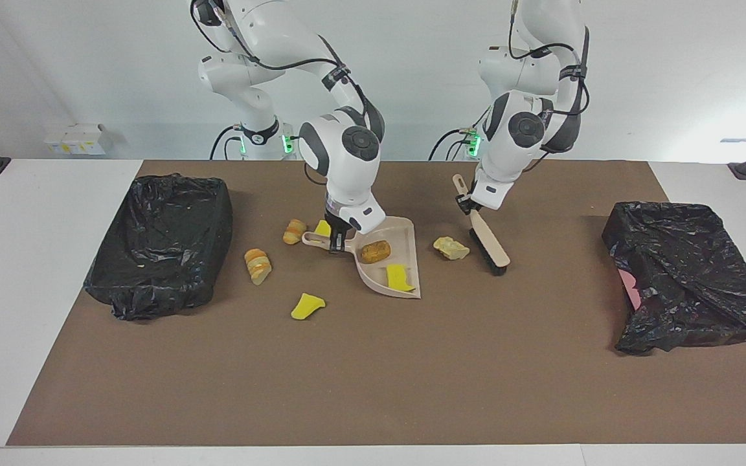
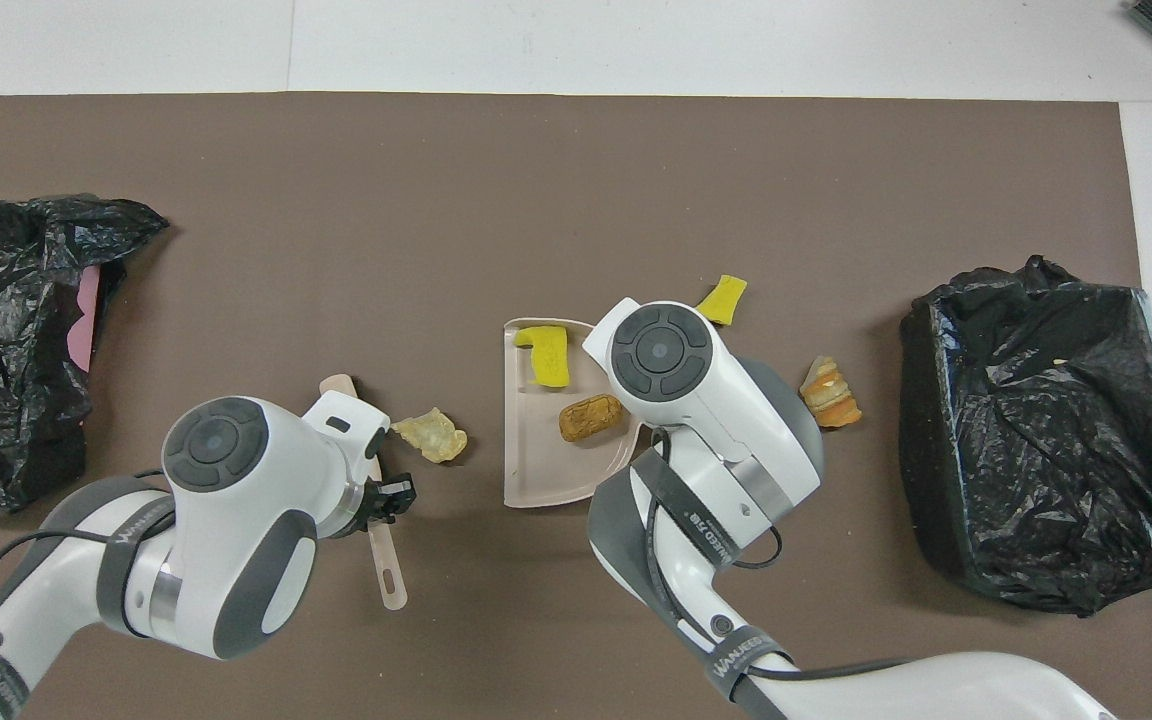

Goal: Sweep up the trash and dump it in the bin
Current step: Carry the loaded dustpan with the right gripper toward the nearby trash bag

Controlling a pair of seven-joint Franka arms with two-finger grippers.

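The robot's left gripper needs to release the brush on the bare brown mat (image 2: 520, 599) between the robot's arms, nearer the robot than the dustpan.
My right gripper (image 1: 336, 243) is shut on the handle of the beige dustpan (image 1: 404, 234), which lies on the brown mat. In the pan are a tan lump (image 1: 375, 251) and a yellow sponge chunk (image 1: 400, 278). My left gripper (image 1: 467, 204) is shut on the brush (image 1: 491, 248), its head low at the mat, beside a pale yellow lump (image 1: 451, 248) that lies between brush and pan. In the overhead view the left gripper (image 2: 381, 500), the brush handle (image 2: 388, 575), the pale lump (image 2: 431, 435) and the pan (image 2: 536, 470) show; the right gripper is hidden under its arm.
Loose trash lies toward the right arm's end: a tan piece (image 1: 294, 231), a small yellow piece (image 1: 323, 228), a striped bread piece (image 1: 257, 265) and a yellow sponge (image 1: 307, 305). A black-bagged bin (image 1: 159, 246) stands at the right arm's end, another (image 1: 684, 285) at the left arm's end.
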